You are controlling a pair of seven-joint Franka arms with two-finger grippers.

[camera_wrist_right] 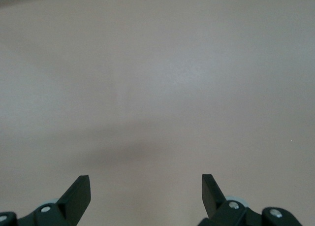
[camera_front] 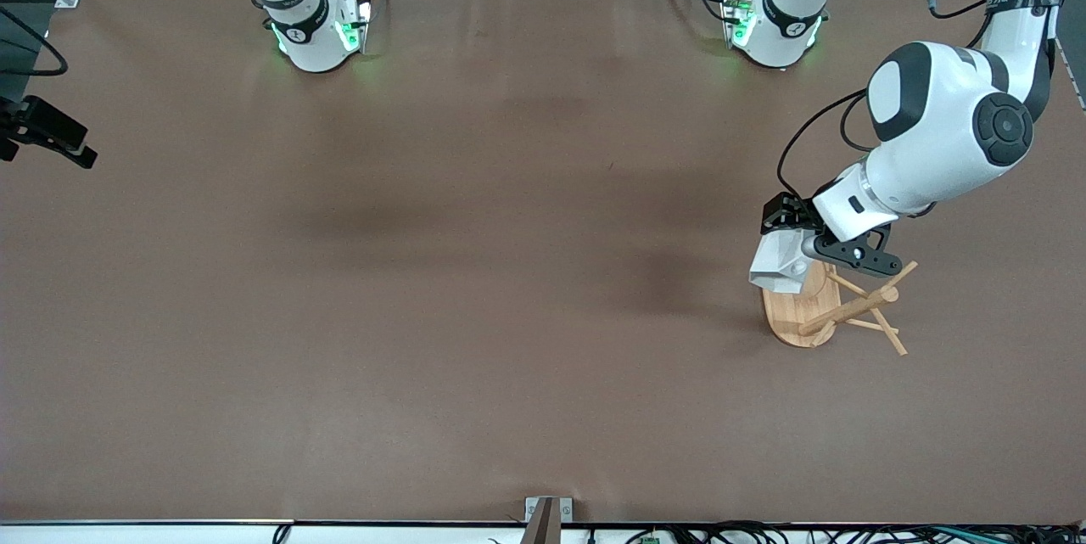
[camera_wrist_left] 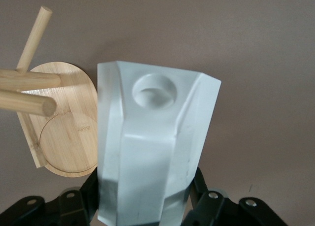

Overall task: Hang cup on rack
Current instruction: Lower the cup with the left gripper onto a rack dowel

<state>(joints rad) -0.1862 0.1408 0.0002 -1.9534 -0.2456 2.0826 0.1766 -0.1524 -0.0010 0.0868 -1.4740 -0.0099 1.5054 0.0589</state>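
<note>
Next, I put the white cup on the rack's peg pointing (camera_front: 831, 303) (camera_wrist_left: 37, 104) toward it over the oval base and let go with my left gripper.
The white faceted cup (camera_front: 779, 264) is held in my left gripper (camera_front: 806, 243), which is shut on it, in the air over the oval base of the bamboo rack (camera_front: 797, 312). The rack stands at the left arm's end of the table, its post and pegs (camera_front: 857, 303) leaning toward the front camera. In the left wrist view the cup (camera_wrist_left: 152, 147) fills the middle between the black fingers (camera_wrist_left: 198, 186). The round hole in its handle (camera_wrist_left: 153, 91) faces the camera. The rack's base (camera_wrist_left: 64, 137) and pegs (camera_wrist_left: 27, 105) lie beside the cup, apart from it. My right gripper (camera_wrist_right: 146, 186) is open and empty over bare table.
The brown table (camera_front: 509, 272) carries only the rack. The two arm bases (camera_front: 318, 26) stand along its edge farthest from the front camera. A black gripper-like part (camera_front: 47, 137) shows at the right arm's end of the table.
</note>
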